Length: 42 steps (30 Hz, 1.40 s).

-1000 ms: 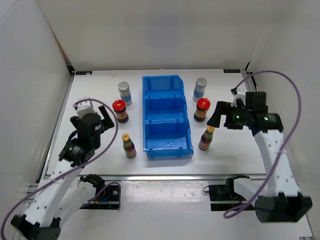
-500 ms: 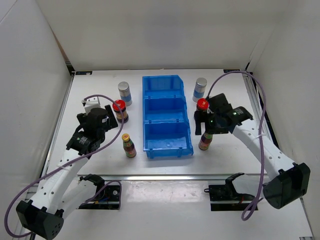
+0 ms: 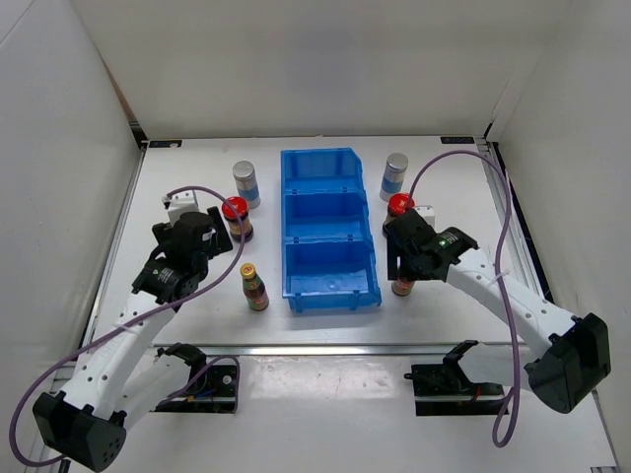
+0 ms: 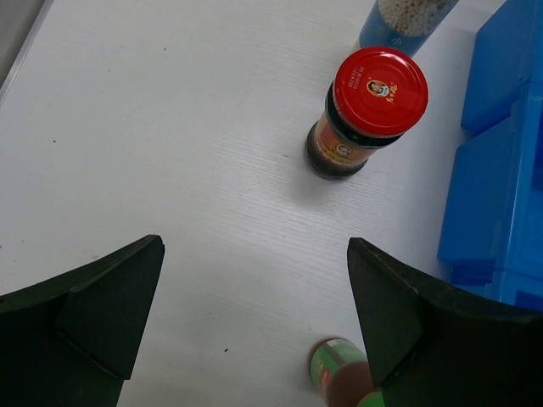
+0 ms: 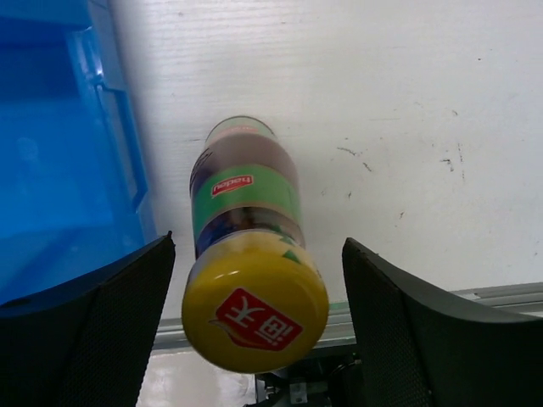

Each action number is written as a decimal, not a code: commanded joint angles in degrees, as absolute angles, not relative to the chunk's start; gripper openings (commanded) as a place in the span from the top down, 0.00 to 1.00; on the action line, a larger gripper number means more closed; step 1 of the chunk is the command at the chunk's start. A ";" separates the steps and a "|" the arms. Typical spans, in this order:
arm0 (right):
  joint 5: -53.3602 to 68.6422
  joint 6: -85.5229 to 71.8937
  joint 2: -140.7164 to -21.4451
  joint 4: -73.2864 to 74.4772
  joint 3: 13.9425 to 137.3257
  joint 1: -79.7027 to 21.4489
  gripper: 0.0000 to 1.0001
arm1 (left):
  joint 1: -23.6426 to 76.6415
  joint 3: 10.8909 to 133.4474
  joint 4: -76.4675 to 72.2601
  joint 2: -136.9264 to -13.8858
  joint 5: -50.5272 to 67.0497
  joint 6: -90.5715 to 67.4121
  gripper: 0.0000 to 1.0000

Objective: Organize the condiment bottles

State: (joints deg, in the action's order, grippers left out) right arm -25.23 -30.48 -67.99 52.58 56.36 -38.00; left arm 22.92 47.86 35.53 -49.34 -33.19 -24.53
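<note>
Next, my right gripper backs off from leaning over the red-lidded jar behind the bottle, turns toward the bin and takes the bottle's yellow cap [image 5: 255, 303] from the open side of the bottle.
In the right wrist view a slim dark bottle with a yellow cap [image 5: 254, 301] stands upright between my right gripper's [image 5: 259, 246] open fingers, with a gap on each side. From above, that gripper [image 3: 404, 266] covers most of this bottle [image 3: 401, 287], just right of the blue bin [image 3: 330, 286]. My left gripper [image 3: 219, 235] is open beside the left red-lidded jar [image 3: 236, 209] and holds nothing. Its wrist view shows that jar [image 4: 369, 110] well ahead of the fingertips. The second yellow-capped bottle [image 3: 254, 286], the right red-lidded jar [image 3: 398, 205] and two shakers [image 3: 245, 183] [image 3: 395, 175] stand on the table.
The bin's three compartments hold nothing. In the left wrist view a shaker [image 4: 407, 17] stands beyond the jar, the bin [image 4: 509, 170] lies to the right, and the left yellow-capped bottle [image 4: 344, 377] is by the right finger. White walls enclose the table.
My right gripper has swung left and down from the table's right side to straddle the right yellow-capped bottle, and its jaws have narrowed. The left gripper advanced toward the left red-lidded jar, then held still.
</note>
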 commanded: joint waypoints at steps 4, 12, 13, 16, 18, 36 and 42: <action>-29.44 -31.47 -65.93 48.01 54.23 -38.41 0.20 | 22.68 49.31 35.07 -49.04 -34.01 -25.05 0.00; -27.77 -30.06 -66.62 45.18 52.82 -37.88 0.39 | 22.68 49.31 35.07 -49.57 -34.01 -25.05 0.00; -27.77 -29.54 -66.62 44.57 52.30 -37.88 0.41 | 22.68 49.31 35.07 -49.57 -34.01 -25.05 0.00; -28.38 -29.00 -66.01 43.07 51.77 -37.88 0.45 | 22.68 49.31 35.07 -50.09 -34.01 -25.05 0.00; -28.92 -28.48 -66.01 42.54 51.77 -37.88 0.51 | 22.68 49.31 35.07 -50.10 -34.01 -25.05 0.00; -36.03 -32.95 -55.03 37.01 44.30 -38.41 0.00 | 22.68 49.31 35.07 -50.62 -34.01 -25.05 0.00; -39.37 -31.56 -47.31 29.63 38.24 -40.51 0.00 | 22.68 49.31 35.07 -50.62 -34.01 -25.05 0.00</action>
